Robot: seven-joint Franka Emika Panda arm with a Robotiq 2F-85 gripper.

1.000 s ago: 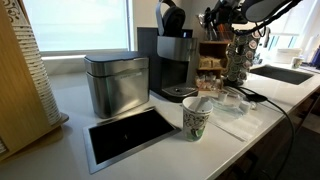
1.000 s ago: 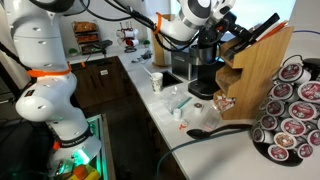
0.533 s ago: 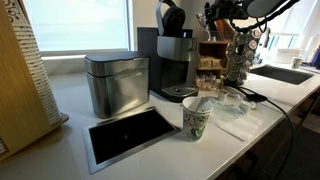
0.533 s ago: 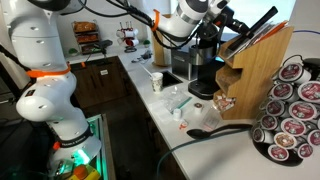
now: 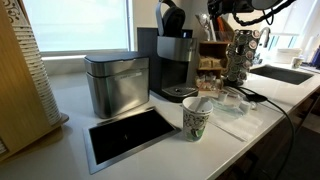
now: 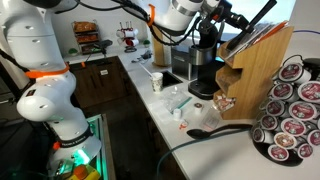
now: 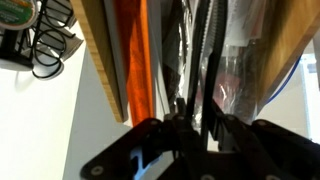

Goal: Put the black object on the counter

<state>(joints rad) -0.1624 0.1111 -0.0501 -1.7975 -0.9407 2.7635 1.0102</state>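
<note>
Next, my gripper sets the black object down on the white counter (image 5: 255,96) beside the clear wrappers.
My gripper (image 6: 224,17) is high up beside the top of the wooden rack (image 6: 256,76), and it also shows at the top edge of an exterior view (image 5: 222,9). It is shut on the black object (image 6: 260,13), a slim dark strip that sticks out slantwise above the rack. In the wrist view the fingers (image 7: 190,118) pinch thin black strips (image 7: 206,55) between the rack's wooden walls, with an orange band (image 7: 130,50) alongside. The white counter (image 5: 70,102) with its dark framed panel (image 5: 130,135) lies far below and shows in both exterior views (image 6: 158,108).
A black-and-grey coffee machine (image 5: 172,62) carries a rounded black headphone-like thing (image 5: 172,17). A steel box (image 5: 115,83), a paper cup (image 5: 195,119) and clear wrappers (image 5: 232,101) are on the counter. A sink (image 5: 285,73) is behind, and a capsule stand (image 6: 295,112) is by the rack.
My gripper has risen with the black object, which now stands higher above the rack's top than a second ago.
</note>
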